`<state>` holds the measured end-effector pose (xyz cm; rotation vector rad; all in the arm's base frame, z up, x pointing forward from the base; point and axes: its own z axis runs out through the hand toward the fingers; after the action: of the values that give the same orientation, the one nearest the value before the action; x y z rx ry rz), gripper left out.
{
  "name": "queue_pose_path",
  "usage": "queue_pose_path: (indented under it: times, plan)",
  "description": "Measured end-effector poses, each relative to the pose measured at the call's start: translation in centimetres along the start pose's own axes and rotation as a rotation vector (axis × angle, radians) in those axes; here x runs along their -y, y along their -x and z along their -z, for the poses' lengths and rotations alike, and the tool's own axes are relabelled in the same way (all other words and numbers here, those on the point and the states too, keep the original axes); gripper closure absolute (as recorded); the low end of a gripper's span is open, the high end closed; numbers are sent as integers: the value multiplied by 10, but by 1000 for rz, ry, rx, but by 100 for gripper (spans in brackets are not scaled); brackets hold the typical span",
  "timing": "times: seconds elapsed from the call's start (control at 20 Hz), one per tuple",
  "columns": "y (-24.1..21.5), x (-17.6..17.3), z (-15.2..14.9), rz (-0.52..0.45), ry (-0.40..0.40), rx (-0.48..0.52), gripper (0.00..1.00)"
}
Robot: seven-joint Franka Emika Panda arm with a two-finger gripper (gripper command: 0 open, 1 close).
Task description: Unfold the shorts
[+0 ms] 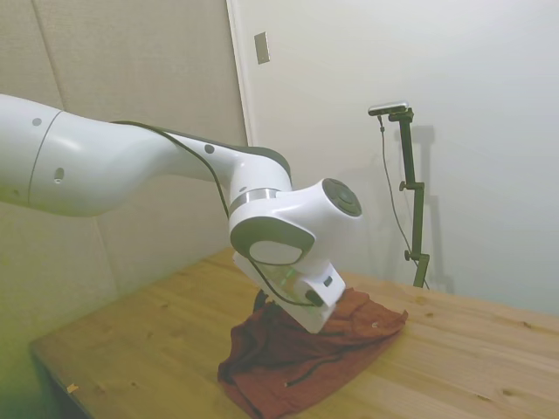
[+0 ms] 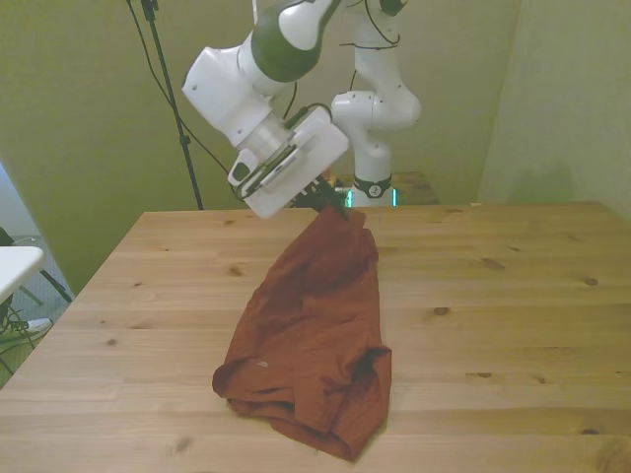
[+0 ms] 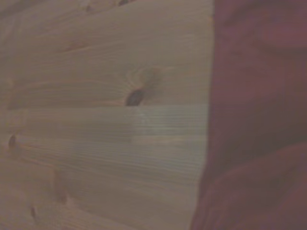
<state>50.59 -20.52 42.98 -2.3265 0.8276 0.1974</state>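
Note:
The robot's gripper will release the shorts' raised edge on the bare wood (image 1: pixel 142 351) between the shorts and the robot's base.
The rust-brown shorts (image 2: pixel 314 330) lie folded lengthwise down the middle of the wooden table (image 2: pixel 513 296). Their far edge is pulled up into a peak, and the near end stays bunched near the front edge. My gripper (image 2: pixel 330 204) is shut on that raised peak, a little above the table. In the side view the shorts (image 1: pixel 306 358) hang from under the white hand (image 1: pixel 310 297), with a dark drawstring showing on the fabric. The wrist view catches a blurred strip of the shorts (image 3: pixel 259 120) beside bare wood (image 3: pixel 105 120).
The robot's base (image 2: pixel 373 148) stands behind the table's far edge. Bare wood lies on both sides of the shorts. A white object (image 2: pixel 15 266) sits off the table at the front view's left.

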Motion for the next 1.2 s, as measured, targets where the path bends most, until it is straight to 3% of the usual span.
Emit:
queue_pose_path:
  times: [0.15,0.35,0.55,0.75,0.8,1.2]
  plan:
    - [13,49,-37,75,50,33,100]
    - [44,88,-79,172,121,76,100]
    - [93,103,-113,287,227,125,100]
    - [148,96,-143,418,310,166,100]
    - [160,91,-148,438,324,174,0]
    - [195,61,-156,480,350,198,0]
